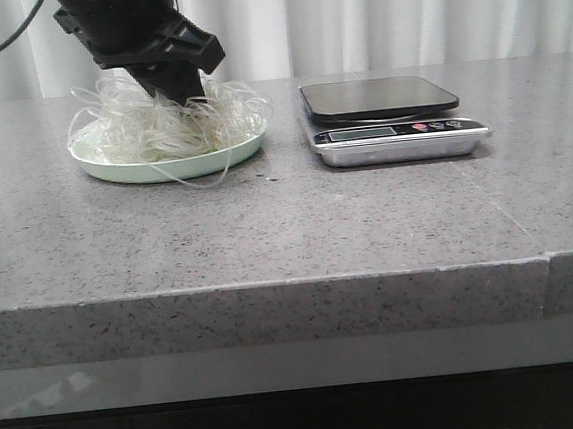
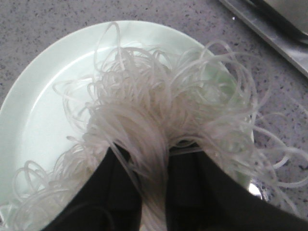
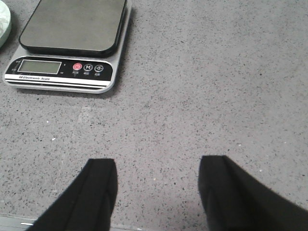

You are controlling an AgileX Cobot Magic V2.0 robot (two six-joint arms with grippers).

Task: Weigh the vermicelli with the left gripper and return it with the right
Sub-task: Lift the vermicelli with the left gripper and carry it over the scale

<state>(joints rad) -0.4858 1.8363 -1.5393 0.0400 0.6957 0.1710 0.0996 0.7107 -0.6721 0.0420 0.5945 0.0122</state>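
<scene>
Next, my left gripper releases the vermicelli onto the black weighing plate of the silver kitchen scale point(image 1: 378, 95), letting it go there on that plate. The vermicelli is still on the green plate.
A tangle of translucent white vermicelli point(image 1: 163, 120) lies heaped on a pale green plate point(image 1: 112, 168) at the left of the table. My left gripper point(image 1: 177, 87) reaches down into the heap from above. In the left wrist view its dark fingers point(image 2: 120, 187) are closed on a thick bunch of vermicelli point(image 2: 149, 134) over the plate point(image 2: 33, 115). My right gripper point(image 3: 156, 166) is out of the front view. In the right wrist view it is open and empty above bare table, near the scale point(image 3: 72, 33).
A silver kitchen scale point(image 1: 389, 120) with a black weighing plate and a small display stands to the right of the plate. A few loose strands hang over the plate's front rim point(image 1: 208, 176). A white curtain hangs behind the grey stone table point(image 1: 287, 224).
</scene>
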